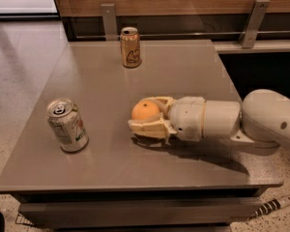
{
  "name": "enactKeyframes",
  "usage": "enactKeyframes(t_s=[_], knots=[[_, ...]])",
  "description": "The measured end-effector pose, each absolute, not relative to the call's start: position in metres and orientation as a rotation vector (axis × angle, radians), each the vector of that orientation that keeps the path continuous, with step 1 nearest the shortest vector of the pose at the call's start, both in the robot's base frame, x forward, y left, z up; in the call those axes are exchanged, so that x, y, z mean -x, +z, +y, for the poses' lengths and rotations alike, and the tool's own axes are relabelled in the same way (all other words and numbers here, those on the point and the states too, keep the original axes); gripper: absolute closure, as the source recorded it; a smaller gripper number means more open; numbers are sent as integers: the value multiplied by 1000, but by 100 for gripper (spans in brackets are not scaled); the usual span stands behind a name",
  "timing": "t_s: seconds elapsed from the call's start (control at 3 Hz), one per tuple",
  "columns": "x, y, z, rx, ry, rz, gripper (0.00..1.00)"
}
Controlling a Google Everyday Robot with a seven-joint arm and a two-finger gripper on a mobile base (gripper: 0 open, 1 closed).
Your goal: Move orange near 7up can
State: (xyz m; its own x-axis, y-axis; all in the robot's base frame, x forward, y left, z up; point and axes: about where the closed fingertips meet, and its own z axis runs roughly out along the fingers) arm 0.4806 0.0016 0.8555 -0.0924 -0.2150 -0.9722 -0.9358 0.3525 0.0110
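Next, I release the orange on the grey table [103, 147] next to the base of the 7up can, on the arm's side.
The orange [144, 110] is a round orange fruit held between the cream fingers of my gripper [146, 122], just above the middle of the grey table [183, 76]. The gripper reaches in from the right on a white arm [222, 120] and is shut on the orange. The 7up can [66, 125], silvery-white with green and red marks and a silver top, stands tilted a little near the table's front left. The orange is roughly a can's height to the right of it.
A tan-gold can [130, 47] stands upright at the back middle of the table. A wooden wall with metal brackets [108, 21] runs behind the table. The table's front edge [135, 187] is well in front of the gripper. Speckled floor lies to the left.
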Motion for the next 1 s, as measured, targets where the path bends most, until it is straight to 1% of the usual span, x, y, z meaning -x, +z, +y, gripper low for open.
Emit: enactKeyframes(t_s=[0.33,0.67,1.0], knots=[[-448,845,42,1074,905,1538,100],[-421,845,71,1095,938,1505,100],[-405,843,89,1123,950,1495,100]])
